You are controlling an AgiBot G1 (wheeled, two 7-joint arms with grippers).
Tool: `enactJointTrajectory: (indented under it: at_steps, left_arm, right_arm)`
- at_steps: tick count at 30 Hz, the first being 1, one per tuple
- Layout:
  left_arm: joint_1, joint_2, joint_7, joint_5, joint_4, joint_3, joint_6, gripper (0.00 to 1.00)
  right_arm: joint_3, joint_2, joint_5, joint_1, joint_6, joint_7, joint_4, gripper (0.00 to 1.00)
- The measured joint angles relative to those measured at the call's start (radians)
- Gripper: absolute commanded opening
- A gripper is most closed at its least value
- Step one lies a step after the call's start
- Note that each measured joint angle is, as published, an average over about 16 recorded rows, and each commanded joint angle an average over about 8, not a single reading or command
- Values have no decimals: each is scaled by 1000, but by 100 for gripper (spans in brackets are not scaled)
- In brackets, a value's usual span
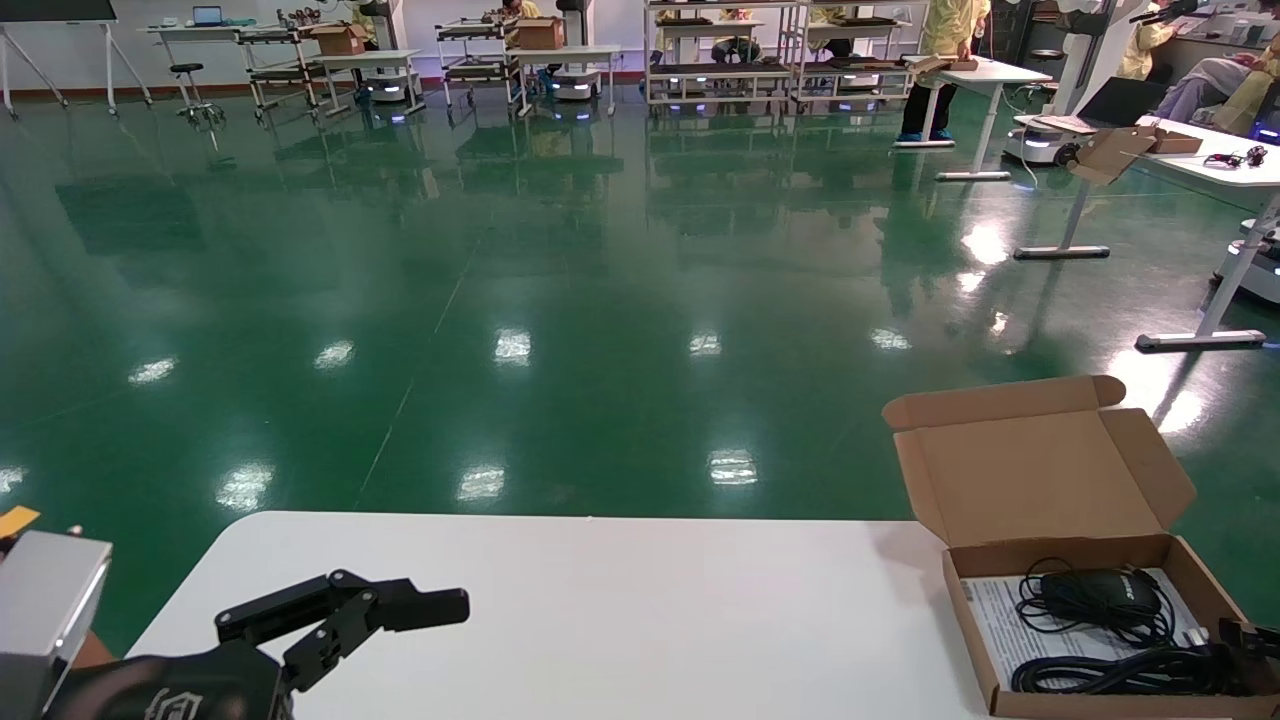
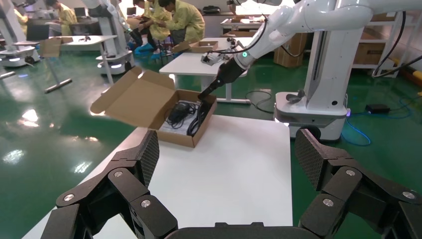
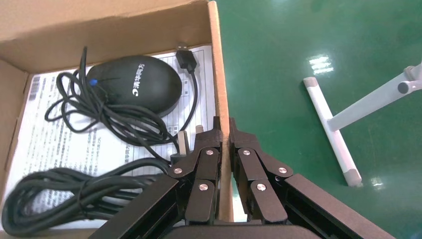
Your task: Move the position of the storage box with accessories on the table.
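Next, my right gripper lays the storage box flat on the white table (image 1: 1087,656), along the edge facing the desk leg.
The storage box (image 1: 1040,470) is a shallow brown cardboard mailer. It sits open at the right end of the white table (image 1: 650,620), with its lid standing up at the back. Inside lie a black mouse (image 3: 132,84), coiled black cables (image 3: 64,194) and a white printed sheet (image 3: 50,144). My right gripper (image 3: 224,130) is shut on the box's right side wall (image 3: 219,74), one finger inside and one outside. In the head view it (image 1: 1245,640) shows at the box's right edge. My left gripper (image 2: 226,154) is open and empty over the table's near left corner (image 1: 400,605).
Shiny green floor lies beyond the table's far and right edges. A white desk leg (image 3: 331,129) stands on the floor beside the box. Other white desks (image 1: 1200,160) and shelving carts (image 1: 720,60) stand far behind. My white right arm shows in the left wrist view.
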Motion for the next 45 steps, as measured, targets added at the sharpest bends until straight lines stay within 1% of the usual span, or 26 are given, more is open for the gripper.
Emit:
enactJointTrajectory:
  at_steps: [10, 13, 15, 17, 18, 20, 23, 25, 26, 28, 38, 45]
  left_arm:
    - [0, 0, 0, 0, 0, 0, 0, 100]
    - [0, 0, 0, 0, 0, 0, 0, 100]
    - [0, 0, 0, 0, 0, 0, 0, 100]
    - [0, 0, 0, 0, 0, 0, 0, 100]
    - [0, 0, 0, 0, 0, 0, 0, 100]
    - [0, 0, 0, 0, 0, 0, 0, 100]
    - [0, 0, 0, 0, 0, 0, 0, 100]
    - [0, 0, 0, 0, 0, 0, 0, 100]
    - [0, 0, 0, 0, 0, 0, 0, 100]
    - [0, 0, 0, 0, 0, 0, 0, 100]
    - [0, 0, 0, 0, 0, 0, 0, 100]
    - [0, 0, 0, 0, 0, 0, 0, 100]
  right_arm:
    - [6, -8, 9, -31, -1, -13, 5, 0]
    - [7, -10, 10, -40, 1, -17, 5, 2]
    - [8, -10, 11, -45, 3, -20, 5, 6]
    - [8, -11, 11, -51, 4, -23, 5, 14]
    - [8, -11, 12, -53, 5, -24, 5, 20]
    - [9, -11, 12, -58, 7, -27, 5, 36]
    - [9, -11, 13, -64, 10, -31, 5, 69]
    - [10, -11, 13, -67, 12, -33, 5, 86]
    - [10, -11, 14, -68, 13, -35, 5, 92]
    - [10, -11, 14, -70, 14, -37, 6, 99]
    - [13, -11, 18, -67, 18, -41, 9, 100]
    - [20, -8, 28, -49, -1, -35, 11, 100]
